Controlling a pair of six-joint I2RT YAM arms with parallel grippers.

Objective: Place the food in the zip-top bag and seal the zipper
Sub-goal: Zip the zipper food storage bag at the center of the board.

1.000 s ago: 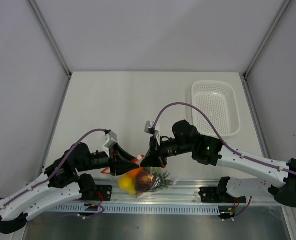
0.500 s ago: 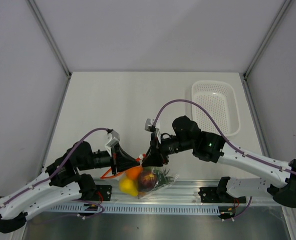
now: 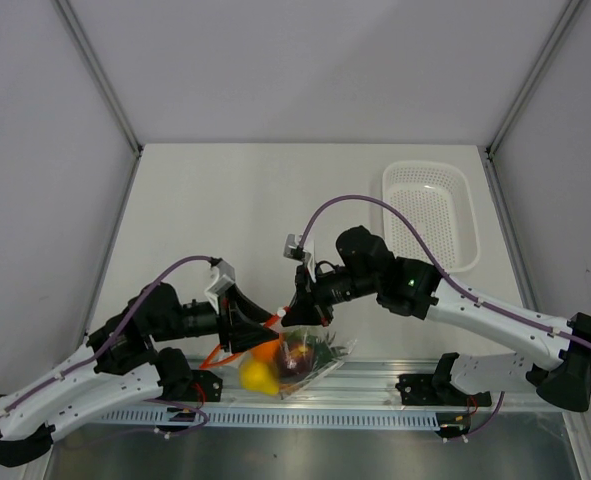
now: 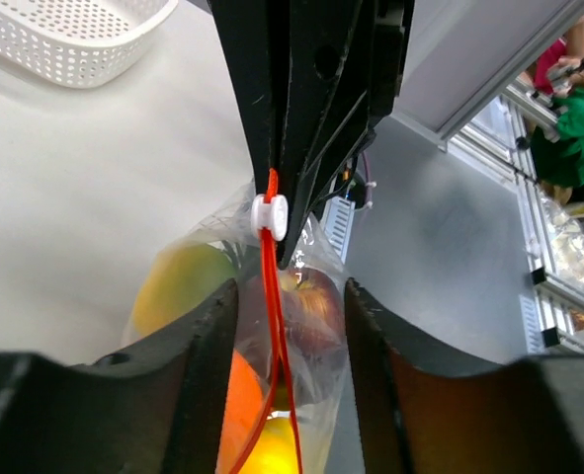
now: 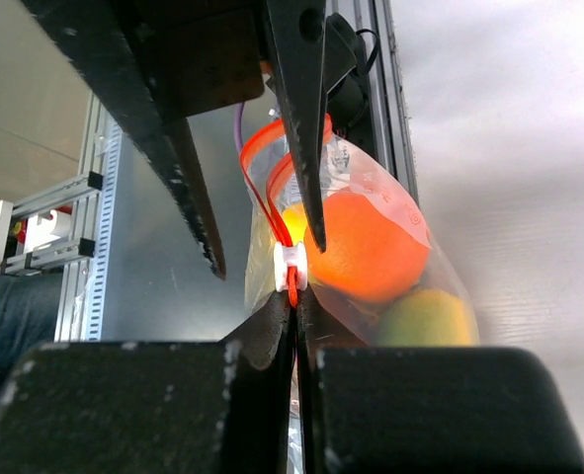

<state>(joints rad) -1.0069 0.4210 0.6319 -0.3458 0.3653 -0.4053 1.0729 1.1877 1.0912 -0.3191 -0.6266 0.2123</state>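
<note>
I have my left gripper's fingers around the open parts of the zipper, short of the white slider, so I should reach in with my left gripper and close it on the slider (image 4: 270, 216).
The clear zip-top bag (image 3: 310, 365) hangs between my two grippers at the table's near edge. It holds the food: an orange (image 3: 267, 351), a yellow pear (image 3: 257, 376), a dark red fruit (image 3: 295, 360) and pineapple leaves (image 3: 325, 350). My right gripper (image 5: 293, 296) is shut on the red-orange zipper (image 5: 267, 178), right beside its white slider (image 5: 291, 267). My left gripper (image 4: 292, 296) is open. Its jaws stand either side of the bag's mouth, and the zipper (image 4: 270, 306) runs between them without touching.
A white perforated basket (image 3: 430, 215) stands at the back right of the table. A metal rail (image 3: 375, 385) runs along the near edge under the bag, between the arm bases.
The right gripper has shifted slightly left and farther from the rail with the zipper strip. The left gripper closed, then opened again; the bag hangs about where it did before.
</note>
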